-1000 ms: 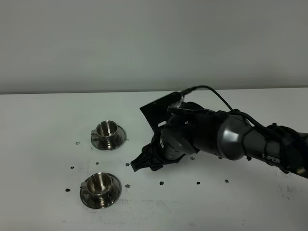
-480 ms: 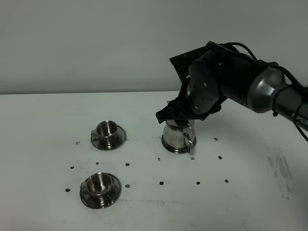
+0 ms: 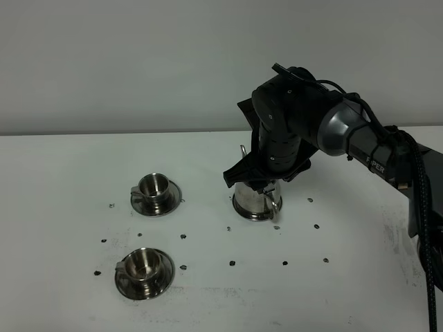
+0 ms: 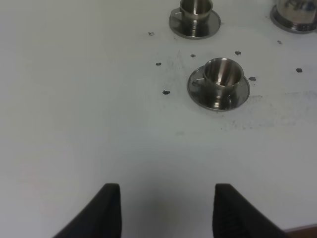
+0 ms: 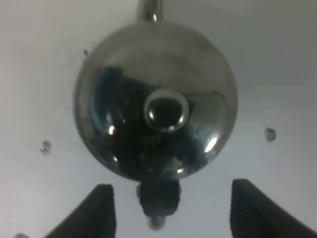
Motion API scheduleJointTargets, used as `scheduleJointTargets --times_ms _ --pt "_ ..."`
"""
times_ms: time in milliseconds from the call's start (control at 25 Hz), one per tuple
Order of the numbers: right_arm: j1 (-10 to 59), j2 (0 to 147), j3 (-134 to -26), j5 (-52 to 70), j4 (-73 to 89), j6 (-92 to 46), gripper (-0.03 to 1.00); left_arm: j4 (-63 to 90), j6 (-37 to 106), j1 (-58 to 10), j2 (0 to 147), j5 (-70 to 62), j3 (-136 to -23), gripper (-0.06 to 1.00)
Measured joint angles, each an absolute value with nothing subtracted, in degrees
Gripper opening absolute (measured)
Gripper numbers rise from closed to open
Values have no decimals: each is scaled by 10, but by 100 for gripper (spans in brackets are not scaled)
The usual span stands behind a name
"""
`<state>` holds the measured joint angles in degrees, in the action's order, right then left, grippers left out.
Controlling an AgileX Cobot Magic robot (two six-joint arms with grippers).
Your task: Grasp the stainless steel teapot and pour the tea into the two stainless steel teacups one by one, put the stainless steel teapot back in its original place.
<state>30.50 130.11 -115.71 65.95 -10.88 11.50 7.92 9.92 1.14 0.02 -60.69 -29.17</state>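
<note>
Next, my right gripper closes on the loop handle (image 3: 275, 206) (image 5: 157, 220) of the stainless steel teapot, across from its spout, because the teapot has to tip to pour.
The stainless steel teapot (image 3: 256, 202) stands upright right of the table's middle, its spout tip (image 3: 243, 148) showing behind the arm. Right above its lid hangs my right gripper (image 3: 255, 181). In the right wrist view the lid (image 5: 156, 99) and knob sit mid-frame, with white table all around. The loop handle (image 5: 158, 198) lies between the wide-apart fingers (image 5: 101, 210) without touching them, so my right gripper (image 5: 171, 201) is open. Two stainless steel teacups on saucers sit to the left, one farther (image 3: 156, 191) and one nearer (image 3: 144, 270). My left gripper (image 4: 166, 201) is open over bare table. The original place is hidden under the pot.
Small dark marks (image 3: 232, 263) dot the white tabletop around the cups and pot. The left wrist view shows the near cup (image 4: 220, 79), the far cup (image 4: 194, 15) and the pot's base (image 4: 294, 15) ahead. A grey wall runs behind the table.
My right arm rose from low over the table's middle, uncovering the teapot, and swung to hang over its lid. The jaws stayed open. Cups and teapot have not moved.
</note>
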Motion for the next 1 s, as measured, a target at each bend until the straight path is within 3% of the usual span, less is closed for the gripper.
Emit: scheduleJointTargets --times_ms 1000 --pt "300 1297 -1109 620 -106 90 58 79 99 11 0 -607 -292 48"
